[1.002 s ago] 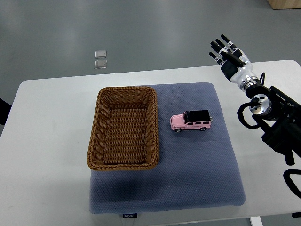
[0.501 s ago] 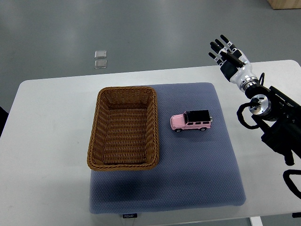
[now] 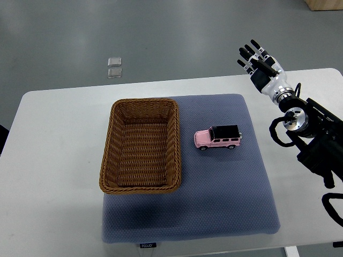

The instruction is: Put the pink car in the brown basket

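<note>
My right gripper will grab the pink car at the back half of its black roof [image 3: 229,131], the car's end farther from the brown basket.
A pink toy car with a black roof [image 3: 217,137] stands on the blue-grey mat [image 3: 214,203], to the right of the brown wicker basket [image 3: 112,160]. The basket holds nothing. My right hand [image 3: 256,58] is raised over the table's far edge, fingers spread and empty, well up and right of the car. My right arm [image 3: 311,134] comes in from the right edge. The left hand does not show.
The mat lies on a white table [image 3: 53,160]. Two small clear squares [image 3: 114,67] lie on the grey floor beyond the table's far edge. A dark object [image 3: 2,140] shows at the left edge.
The dark object at the left edge has drawn back and down a little. The right hand, the car and the basket have not moved.
</note>
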Available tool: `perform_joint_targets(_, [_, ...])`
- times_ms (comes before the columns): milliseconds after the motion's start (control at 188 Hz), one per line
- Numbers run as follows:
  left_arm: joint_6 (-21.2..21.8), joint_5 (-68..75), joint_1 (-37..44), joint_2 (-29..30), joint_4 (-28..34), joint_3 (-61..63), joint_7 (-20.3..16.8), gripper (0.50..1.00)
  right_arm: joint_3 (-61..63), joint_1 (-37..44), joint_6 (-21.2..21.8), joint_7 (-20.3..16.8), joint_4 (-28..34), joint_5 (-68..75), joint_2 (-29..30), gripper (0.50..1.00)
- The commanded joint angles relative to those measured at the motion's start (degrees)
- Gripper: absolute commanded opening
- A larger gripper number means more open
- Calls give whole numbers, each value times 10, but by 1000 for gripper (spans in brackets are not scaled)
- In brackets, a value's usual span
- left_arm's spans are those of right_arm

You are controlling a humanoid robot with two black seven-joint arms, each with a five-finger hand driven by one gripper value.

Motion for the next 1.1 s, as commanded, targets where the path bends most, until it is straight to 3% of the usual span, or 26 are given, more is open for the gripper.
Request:
perform_joint_targets(0, [0, 0, 0, 0, 0, 0, 0, 1000, 1, 0, -1, 0, 4, 0, -2, 905])
perform_joint_targets(149, [0, -1, 0, 0, 0, 0, 0, 1000, -3, -1, -7, 0, 22, -3, -7, 905])
perform_joint_targets(293, [0, -1, 0, 0, 0, 0, 0, 1000, -23, 29, -69, -2, 23, -25, -39, 905])
perform_joint_targets(570, [0, 0, 0, 0, 0, 0, 0, 1000, -211, 115, -69, -7, 71, -105, -145, 905])
perform_joint_targets(778, [0, 0, 0, 0, 0, 0, 0, 1000, -349, 197, -25, -16, 149, -222, -218, 903])
perform_joint_targets(1093, [0, 0, 0, 0, 0, 0, 0, 1000, -460, 256, 50, -54, 269, -425, -250, 903])
